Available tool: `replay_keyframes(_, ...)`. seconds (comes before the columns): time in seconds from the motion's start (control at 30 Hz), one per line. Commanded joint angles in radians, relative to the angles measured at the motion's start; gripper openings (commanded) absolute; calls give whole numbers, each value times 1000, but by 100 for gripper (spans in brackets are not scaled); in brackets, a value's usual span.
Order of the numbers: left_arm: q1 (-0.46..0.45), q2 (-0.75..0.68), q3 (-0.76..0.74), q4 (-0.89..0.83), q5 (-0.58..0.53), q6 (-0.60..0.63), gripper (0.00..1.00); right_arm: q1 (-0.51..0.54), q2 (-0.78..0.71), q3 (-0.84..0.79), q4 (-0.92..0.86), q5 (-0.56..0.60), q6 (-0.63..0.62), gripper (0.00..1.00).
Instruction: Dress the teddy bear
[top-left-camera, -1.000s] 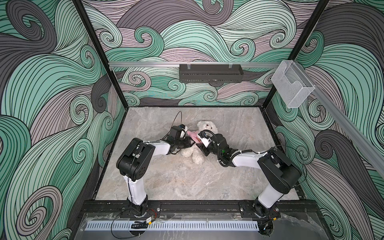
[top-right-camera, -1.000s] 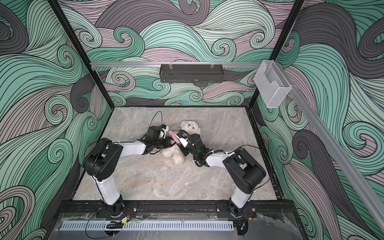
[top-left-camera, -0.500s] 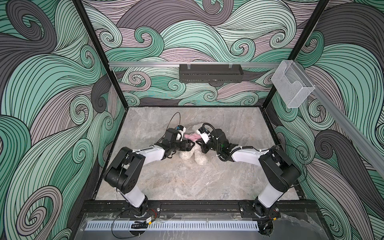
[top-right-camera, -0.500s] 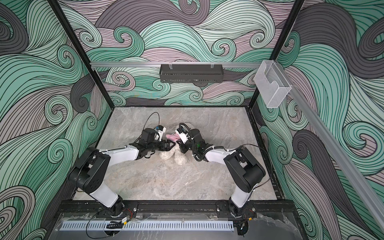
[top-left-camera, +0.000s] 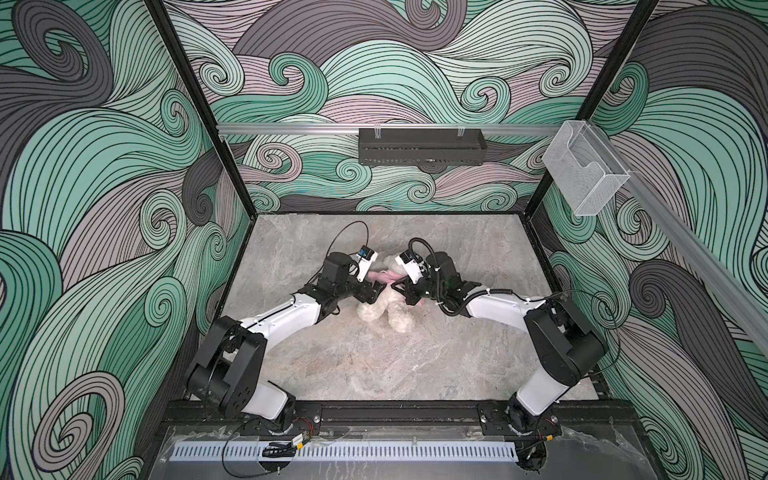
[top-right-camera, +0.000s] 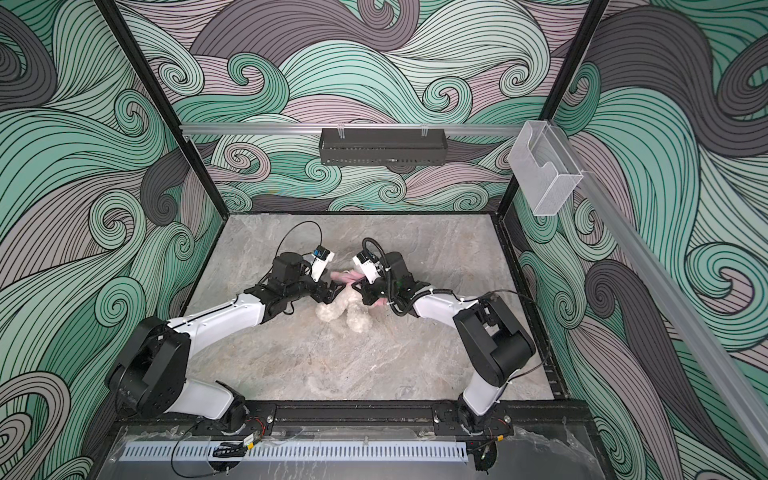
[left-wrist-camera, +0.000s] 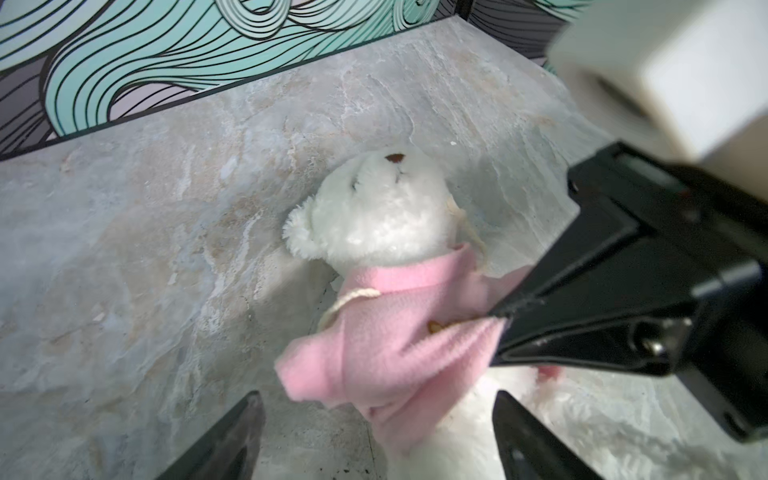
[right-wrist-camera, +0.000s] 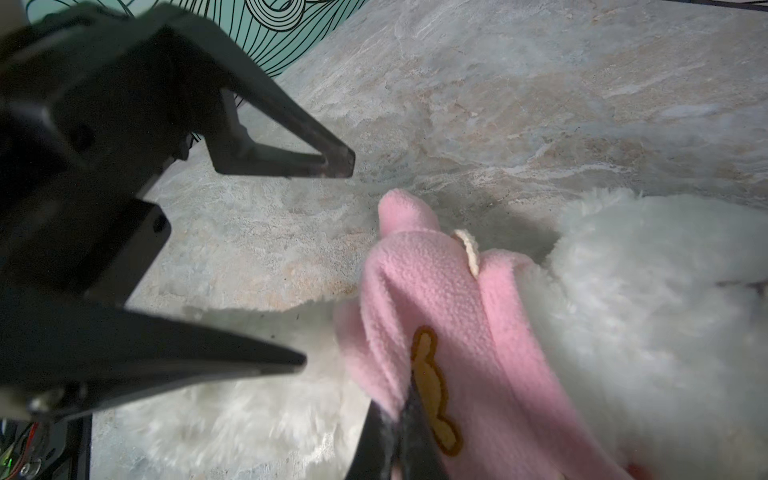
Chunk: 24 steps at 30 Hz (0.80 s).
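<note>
My left gripper will swing to the bear's side and take the shirt (left-wrist-camera: 364, 402) below the sleeve, because it now straddles the pink shirt's lower edge and the bear's body.
The white teddy bear (top-left-camera: 386, 309) (top-right-camera: 341, 311) lies mid-table, its head (left-wrist-camera: 382, 216) toward the back wall. A pink shirt (left-wrist-camera: 399, 345) (right-wrist-camera: 436, 291) with an orange print is bunched around its neck and upper body. My left gripper (left-wrist-camera: 378, 399) (top-left-camera: 376, 291) stands open, its fingers on either side of the shirt's lower edge and the bear's body, gripping neither. My right gripper (right-wrist-camera: 399, 424) (top-left-camera: 401, 289) is shut on a fold of the pink shirt beside the orange print. The two grippers face each other across the bear, which hides much of it in both top views.
The marble tabletop (top-left-camera: 374, 365) is walled by patterned panels on three sides. A black box (top-left-camera: 422, 146) hangs on the back rail and a white wire-mesh holder (top-left-camera: 586, 174) on the right rail. Both arm bases sit at the front edge.
My left gripper has opened and let go of the shirt. My right gripper has shut on the shirt. My left wrist has moved back to the left, and the bear's head now shows only in part between the grippers in the top views.
</note>
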Motion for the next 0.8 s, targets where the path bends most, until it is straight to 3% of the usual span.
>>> replay_keyframes(0.0,-45,-6,-12,5,-66,194,88,-7,14,41,-7,-63,37,0)
replay_keyframes(0.33,-67,83,80,14,-183,215,84,-7,37,100,-103,-112,0,0)
replay_keyframes(0.53,-67,134,125,5,-259,189,74,-7,46,118,-117,-149,-32,0)
replay_keyframes(0.67,-65,173,149,36,-354,125,68,-7,52,137,-154,-185,-67,0)
replay_keyframes(0.77,-54,205,159,80,-337,67,67,-7,56,136,-171,-212,-110,0)
